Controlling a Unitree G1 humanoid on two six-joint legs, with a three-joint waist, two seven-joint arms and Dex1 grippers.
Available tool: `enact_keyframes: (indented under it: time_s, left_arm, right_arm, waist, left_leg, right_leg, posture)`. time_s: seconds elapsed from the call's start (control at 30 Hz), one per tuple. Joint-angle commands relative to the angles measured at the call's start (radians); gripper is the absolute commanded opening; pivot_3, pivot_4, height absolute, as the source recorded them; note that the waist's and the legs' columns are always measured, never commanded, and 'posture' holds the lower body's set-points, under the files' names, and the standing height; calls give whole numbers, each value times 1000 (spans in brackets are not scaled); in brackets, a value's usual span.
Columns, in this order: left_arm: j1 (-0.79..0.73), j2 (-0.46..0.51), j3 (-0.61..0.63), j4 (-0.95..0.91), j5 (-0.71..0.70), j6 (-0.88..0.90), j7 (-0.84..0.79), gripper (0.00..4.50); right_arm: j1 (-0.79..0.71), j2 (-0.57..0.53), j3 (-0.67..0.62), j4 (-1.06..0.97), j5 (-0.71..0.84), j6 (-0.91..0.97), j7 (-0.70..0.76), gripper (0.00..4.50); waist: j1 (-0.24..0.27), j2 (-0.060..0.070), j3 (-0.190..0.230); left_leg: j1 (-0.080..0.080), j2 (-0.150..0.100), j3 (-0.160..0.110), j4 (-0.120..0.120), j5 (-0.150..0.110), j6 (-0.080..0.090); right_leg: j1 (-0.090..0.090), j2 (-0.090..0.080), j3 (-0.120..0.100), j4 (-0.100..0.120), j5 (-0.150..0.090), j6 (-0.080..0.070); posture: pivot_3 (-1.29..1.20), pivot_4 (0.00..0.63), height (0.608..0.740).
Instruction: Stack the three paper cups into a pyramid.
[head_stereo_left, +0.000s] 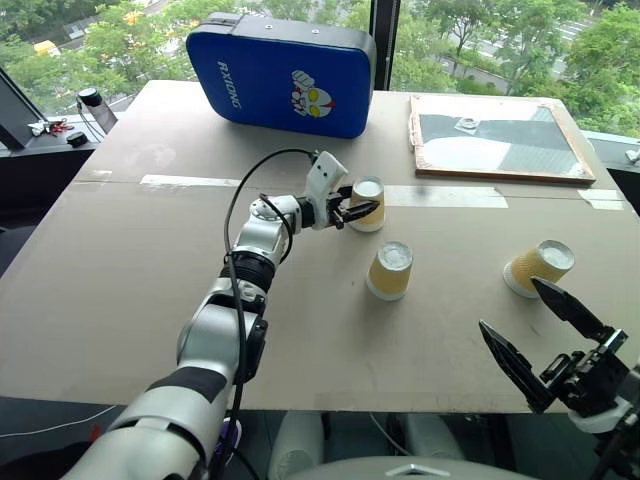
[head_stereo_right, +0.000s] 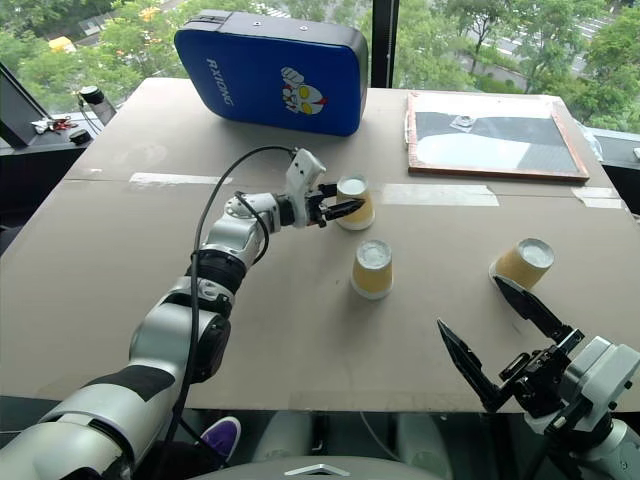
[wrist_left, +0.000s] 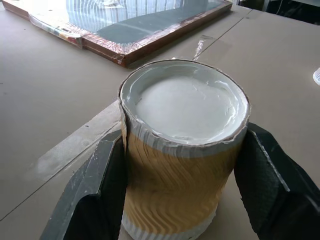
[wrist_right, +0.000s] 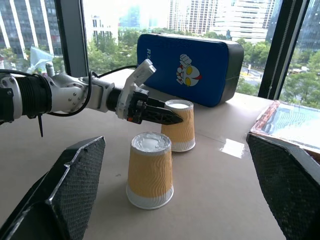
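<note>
The lone paper cup standing apart goes on top of the pyramid, so next my right gripper closes on the ribbed sides (head_stereo_left: 537, 266) of that cup.
Three yellow-tan paper cups stand base-up on the table. My left gripper (head_stereo_left: 362, 210) is shut on the far paper cup (head_stereo_left: 369, 192), its black fingers (wrist_left: 100, 200) pressing both ribbed sides while the cup rests on the table. The second paper cup (head_stereo_left: 390, 270) stands free a little nearer, in the middle. The third paper cup (head_stereo_left: 538, 267) sits at the right. Just in front of it my right gripper (head_stereo_left: 508, 303) is held wide open with nothing between its fingers, above the table's near edge.
A big blue case (head_stereo_left: 285, 72) lies at the back of the table (head_stereo_left: 130, 300). A framed board (head_stereo_left: 495, 135) lies at the back right. Pale tape strips (head_stereo_left: 190, 183) cross the table. Small items sit on a ledge (head_stereo_left: 55, 128) at the far left.
</note>
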Motion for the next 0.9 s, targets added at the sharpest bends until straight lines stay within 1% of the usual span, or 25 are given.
enact_keyframes:
  time_s: [0.03,0.17,0.27,0.37,0.43,0.53,0.63,0.77,0.9]
  left_arm:
    - [-2,36,57,-107,-55,8,-56,2572]
    - [92,103,76,-325,-125,127,-150,2572]
    - [212,178,72,-553,-202,260,-232,2572]
    - [353,265,73,-763,-272,380,-283,2572]
    - [446,306,66,-846,-267,374,-293,2572]
    - [512,316,64,-896,-261,370,-265,2572]
    - [548,312,48,-907,-227,324,-245,2572]
    - [561,282,28,-884,-183,268,-192,2572]
    - [559,264,11,-857,-163,233,-176,2572]
  right_arm:
    - [-33,-23,-16,-58,44,33,-34,4500]
    - [-79,-54,-8,-74,59,79,-58,4500]
    - [-101,-73,-8,-64,73,98,-52,4500]
    - [-106,-90,-13,-30,79,99,-10,4500]
    - [-94,-101,-10,6,61,85,39,4500]
    - [-82,-95,-6,37,42,64,77,4500]
    - [-70,-80,-3,57,32,42,103,4500]
    - [-38,-57,-8,93,20,-2,148,4500]
    - [-21,-36,-2,121,2,-38,175,4500]
  waist:
    - [-2,0,0]
    - [-5,0,0]
    - [-6,1,0]
    - [-2,1,0]
    - [0,1,0]
    - [7,1,0]
    - [7,1,0]
    - [3,1,0]
    - [0,1,0]
  left_leg:
    - [0,0,0,0,0,0]
    - [0,1,0,0,0,0]
    - [0,1,0,0,2,-3]
    - [1,2,0,0,2,-4]
    - [1,2,0,0,2,-4]
    - [1,2,0,1,0,-1]
    - [1,1,0,2,0,0]
    - [1,1,0,2,0,0]
    - [1,2,0,2,0,0]
  right_leg:
    - [0,0,0,0,0,0]
    - [0,0,0,0,0,0]
    - [0,0,0,0,0,0]
    - [0,0,0,1,0,0]
    - [0,0,0,1,0,0]
    - [1,-1,0,1,0,0]
    - [1,-1,-1,2,0,0]
    - [1,-1,-1,2,0,0]
    - [1,0,-1,1,0,0]
  posture:
    - [0,150,740]
    - [0,150,740]
    - [0,150,740]
    - [0,150,740]
    - [0,150,740]
    - [0,150,740]
    - [0,150,740]
    - [0,150,740]
    - [0,150,740]
